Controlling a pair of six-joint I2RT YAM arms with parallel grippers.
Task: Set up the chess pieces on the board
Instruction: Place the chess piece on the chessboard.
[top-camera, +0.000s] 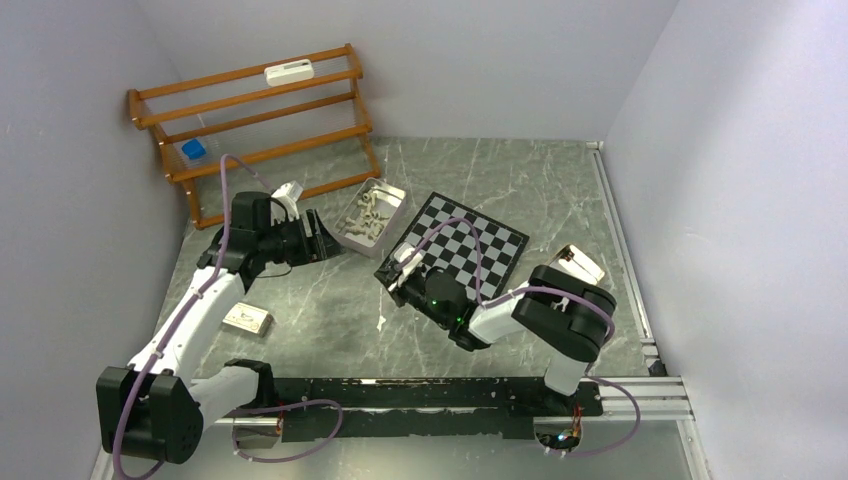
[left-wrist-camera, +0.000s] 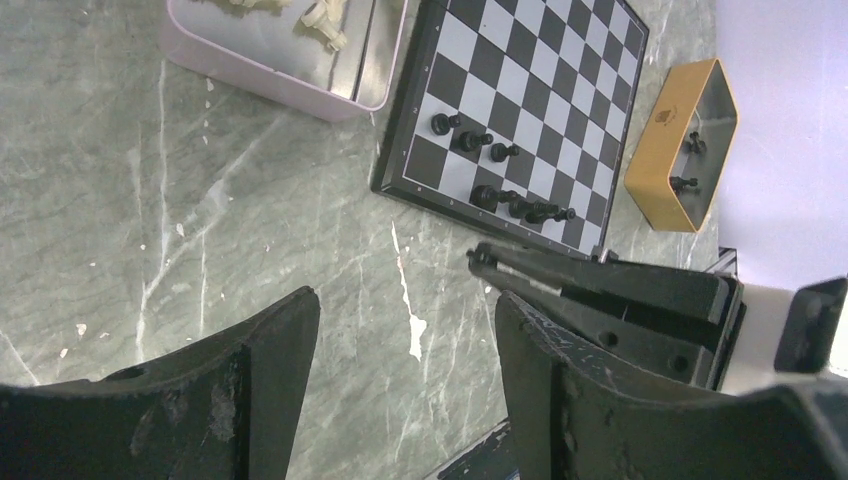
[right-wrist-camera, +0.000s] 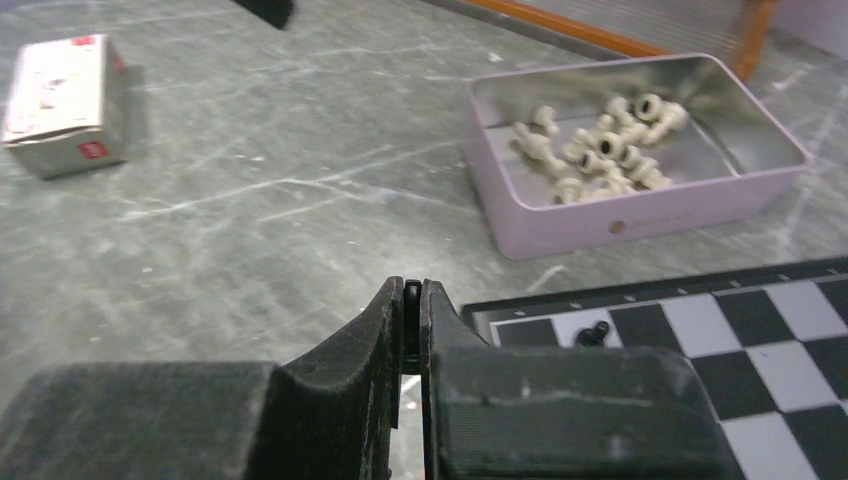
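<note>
My right gripper is going to put the thin black piece down on the board's black corner square (top-camera: 393, 269) (right-wrist-camera: 528, 334), beside the piece that is standing there.
The board (top-camera: 470, 245) lies right of centre, its black and white checks also in the left wrist view (left-wrist-camera: 540, 80). Several black chess pieces (left-wrist-camera: 490, 150) stand near its closest edge; one (right-wrist-camera: 593, 333) shows on a white square next to a corner. My right gripper (right-wrist-camera: 412, 290) hovers just off that corner (top-camera: 393, 272), shut on a thin black chess piece (right-wrist-camera: 411, 305) pinched between its fingertips. My left gripper (left-wrist-camera: 405, 325) is open over bare table, nothing between its fingers, left of the pink tray (top-camera: 395, 195) of cream-white pieces (right-wrist-camera: 600, 150).
A yellow tray (left-wrist-camera: 650, 150) with a few black pieces sits at the board's right. A small cardboard box (top-camera: 247, 318) lies near the left arm. A wooden slatted rack (top-camera: 255, 120) stands at the back left. Walls close in both sides.
</note>
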